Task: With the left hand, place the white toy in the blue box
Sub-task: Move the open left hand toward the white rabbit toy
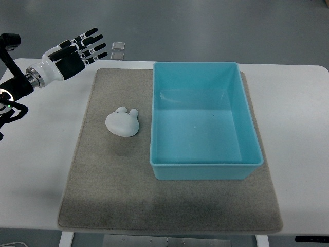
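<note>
The white toy's round body [122, 125], beside its small ears on the grey mat, will be gripped by my left gripper.
A white toy [123, 122] with two small ears lies on the grey mat [103, 175], just left of the blue box [205, 171]. The box is open and nothing shows inside it. My left hand [77, 50] is at the upper left, above the table's far left corner, up and to the left of the toy and well apart from it. Its fingers are spread and hold nothing. The right arm is out of view.
The white table [293, 103] carries the mat. A small clear object [119, 46] and another [117, 54] lie at the table's far edge, just right of my left hand's fingertips.
</note>
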Controlling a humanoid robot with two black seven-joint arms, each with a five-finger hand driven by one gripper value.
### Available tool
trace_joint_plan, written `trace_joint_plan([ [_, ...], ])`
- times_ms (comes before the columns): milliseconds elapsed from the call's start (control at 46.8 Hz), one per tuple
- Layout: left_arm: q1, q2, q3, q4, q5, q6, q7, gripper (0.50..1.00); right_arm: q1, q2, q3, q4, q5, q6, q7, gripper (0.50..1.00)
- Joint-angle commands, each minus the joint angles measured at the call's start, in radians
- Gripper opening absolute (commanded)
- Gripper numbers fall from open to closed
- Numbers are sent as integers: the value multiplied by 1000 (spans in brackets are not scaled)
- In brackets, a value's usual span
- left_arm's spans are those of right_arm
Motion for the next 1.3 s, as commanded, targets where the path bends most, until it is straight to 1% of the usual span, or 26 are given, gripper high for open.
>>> trace_joint_plan([
  [0, -2, 0, 2, 2, 0, 0, 0, 996, 0, 0, 0, 0, 0, 0, 0, 936],
  [449, -22, 4, 6, 42, 0, 0, 1, 996, 0, 0, 0, 0, 0, 0, 0, 936],
  [663, -19, 10, 11, 42, 41, 0, -11, 996, 0, 0, 0, 0, 0, 0, 0, 936],
  [727, -13, 13, 9, 35, 118, 0, -31, 996, 0, 0, 0, 0, 0, 0, 0, 936],
  [791, -12, 21, -6, 35, 224, 0, -67, 996, 0, 0, 0, 0, 0, 0, 0, 936],
  [919, -12, 38, -8, 29, 400, 0, -184, 996, 0, 0, 0, 0, 0, 0, 0, 936],
  [983, -13, 61, -6, -6, 468, 0, -221, 996, 0, 0, 0, 0, 0, 0, 0, 936],
  [1133, -12, 142, -2, -125, 627, 0, -245, 994, 0, 0, 0, 0, 0, 0, 0, 936],
  [1240, -7, 176, 9, -188, 713, 0, -276, 994, 2, 0, 0, 0, 0, 0, 0, 936],
  [1283, -2, 188, 9, -207, 747, 20, -284, 994, 0, 0, 0, 0, 0, 0, 0, 936],
])
